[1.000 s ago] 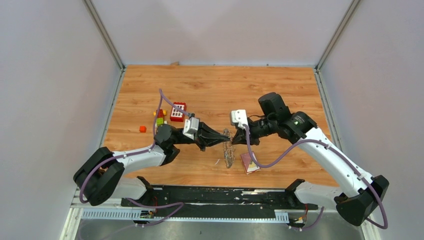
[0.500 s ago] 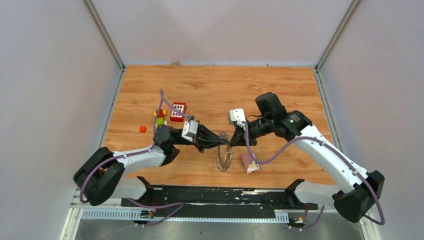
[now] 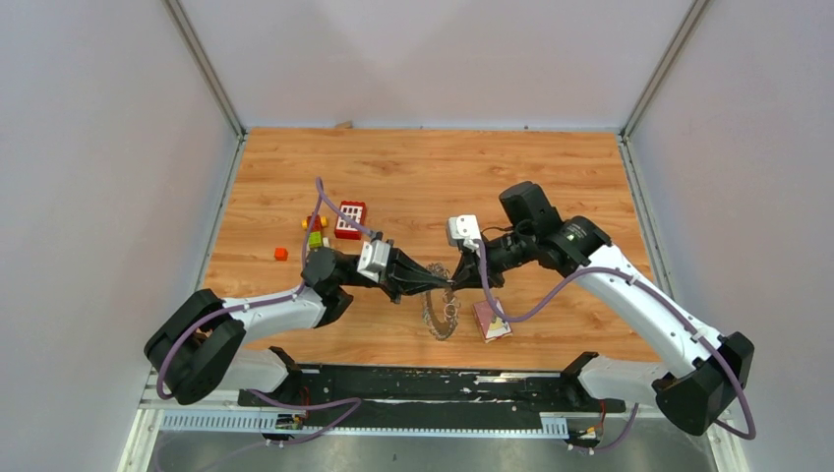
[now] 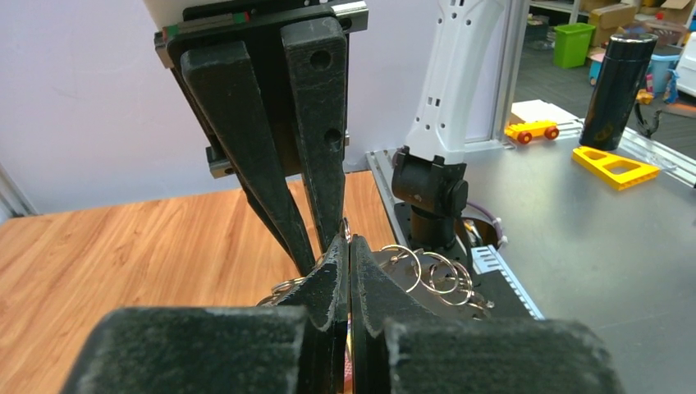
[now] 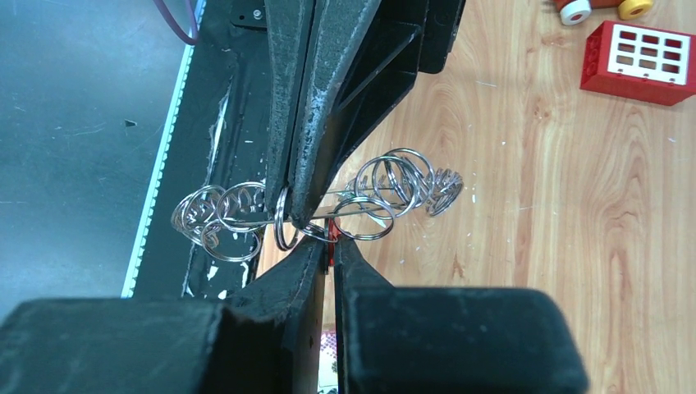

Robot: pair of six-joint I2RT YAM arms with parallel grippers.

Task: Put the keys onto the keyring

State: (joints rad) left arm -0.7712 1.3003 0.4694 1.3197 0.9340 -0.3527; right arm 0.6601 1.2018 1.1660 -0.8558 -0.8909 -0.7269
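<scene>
The red key tag will lie on the bare table [image 3: 515, 260] behind the maroon card once the robot's right gripper lets go.
The keyring [image 3: 440, 315], a large flat metal ring strung with several small silvery split rings, hangs over the table between both grippers. My left gripper [image 3: 445, 282] is shut on a small split ring at the keyring's edge; its closed tips [image 4: 349, 250] show in the left wrist view with rings [image 4: 427, 271] beside them. My right gripper [image 3: 456, 279] meets it tip to tip and is shut [image 5: 330, 246] on a thin red key tag [image 5: 331, 236] pressed against the keyring [image 5: 394, 180]. The key's metal is hidden. No blue or green tagged keys are in view.
A maroon square card [image 3: 492, 321] lies right of the hanging ring. A red block with white squares [image 3: 348, 219], small coloured blocks [image 3: 315, 231] and an orange cube [image 3: 281, 254] sit to the left. The black base rail [image 3: 423, 385] runs along the near edge.
Both grippers have shifted slightly left and down, still tip to tip. The keyring has swung from edge-on to a more open, rounder hang and sits a little lower and further left.
</scene>
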